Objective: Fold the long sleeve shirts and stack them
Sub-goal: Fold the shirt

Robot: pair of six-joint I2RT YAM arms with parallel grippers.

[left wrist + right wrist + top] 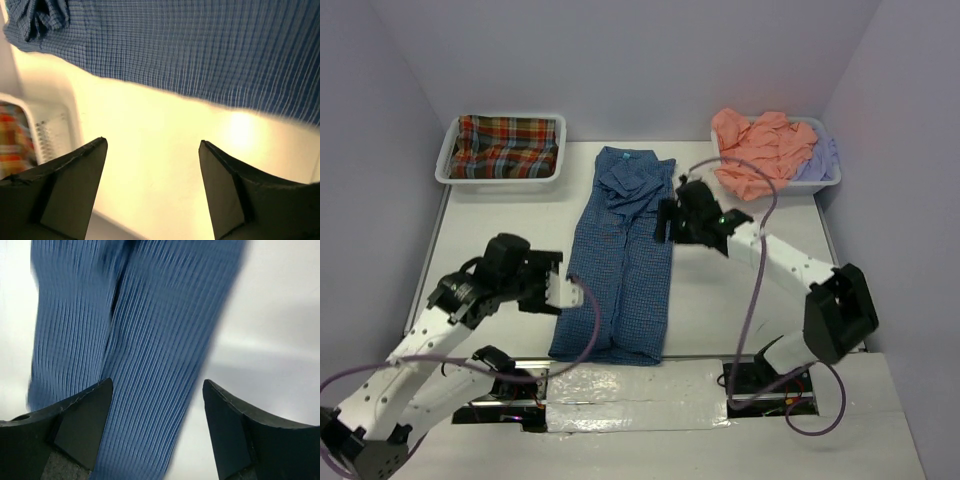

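Next, I close my left gripper on the near hem corner [555, 354] of the blue checked shirt, on the side that is toward the tray of the red-green plaid shirt.
The blue checked shirt [620, 260] lies lengthwise down the middle of the table, folded into a long narrow strip with its collar at the far end. My left gripper [570, 290] hangs open just off the shirt's left edge. In the left wrist view, only bare table shows between the left gripper's [152, 142] fingers, and the blue cloth [200, 50] lies beyond them. My right gripper [665, 220] is open above the shirt's right edge. The right wrist view shows the edge of the blue cloth [145, 340] below the right gripper [156, 382], and nothing is held.
A white tray [448, 160] at the back left holds the red-green plaid shirt [505, 145]. Another tray [830, 180] at the back right holds the salmon orange shirt [760, 150] and the pale lavender shirt [820, 158]. Walls close in on both sides.
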